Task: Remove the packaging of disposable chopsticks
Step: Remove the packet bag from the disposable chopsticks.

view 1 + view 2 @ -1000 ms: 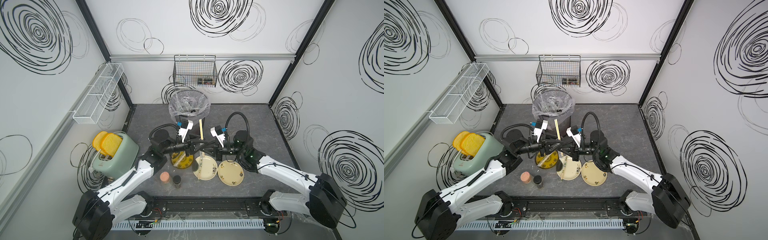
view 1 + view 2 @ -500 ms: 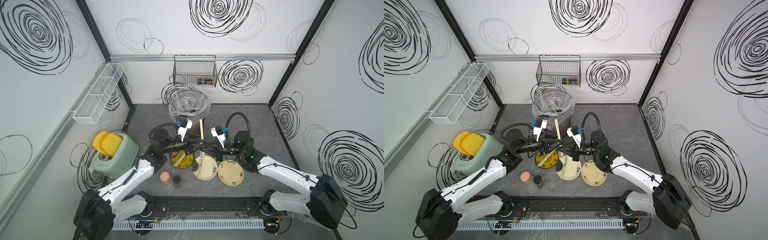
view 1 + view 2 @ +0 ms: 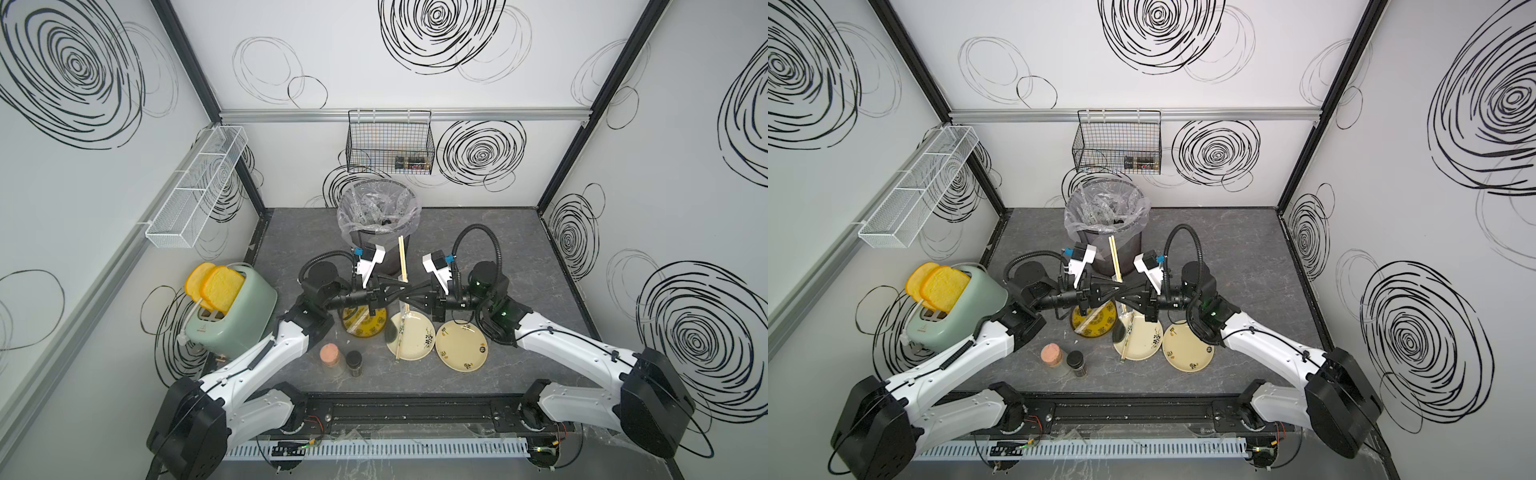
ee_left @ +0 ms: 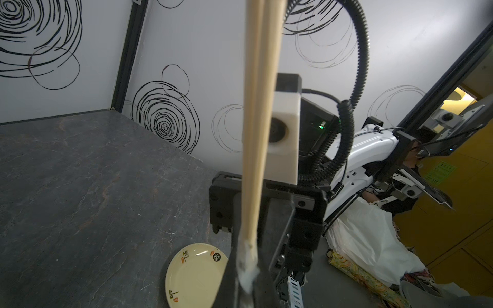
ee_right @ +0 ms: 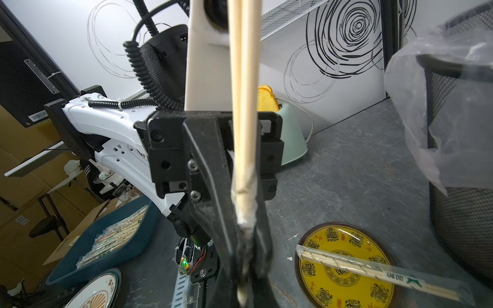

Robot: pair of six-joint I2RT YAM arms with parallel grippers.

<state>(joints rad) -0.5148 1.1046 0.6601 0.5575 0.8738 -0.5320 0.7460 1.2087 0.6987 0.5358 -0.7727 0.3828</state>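
My right gripper pinches the chopsticks' crumpled packaging, so it should open, grab their uncovered upper ends (image 3: 401, 252) and pull while my left gripper holds the packaging.
A bare pair of disposable chopsticks (image 3: 402, 257) (image 3: 1115, 257) stands upright in mid-air in front of the bin, in both top views. My left gripper (image 3: 397, 289) (image 4: 246, 290) and right gripper (image 3: 409, 291) (image 5: 244, 280) meet tip to tip at its lower end. Crumpled clear packaging (image 4: 246, 264) (image 5: 246, 213) wraps that end. The left jaws are shut on the plastic, and the right jaws are shut on the wrapped sticks. A wrapped pair (image 3: 358, 323) (image 5: 360, 269) lies on the yellow plate (image 3: 374, 328). Another wrapped pair (image 3: 400, 336) lies across a cream plate (image 3: 419, 336).
A lined mesh bin (image 3: 378, 212) stands just behind the grippers. A second cream plate (image 3: 461, 345) lies at the right. A green toaster (image 3: 232, 307) and two small jars (image 3: 330, 355) sit at the left front. A black wire basket (image 3: 390, 145) hangs on the back wall.
My left gripper has closed its jaws at the lower end of the upright pair. Both arms and the sticks have hardly moved.
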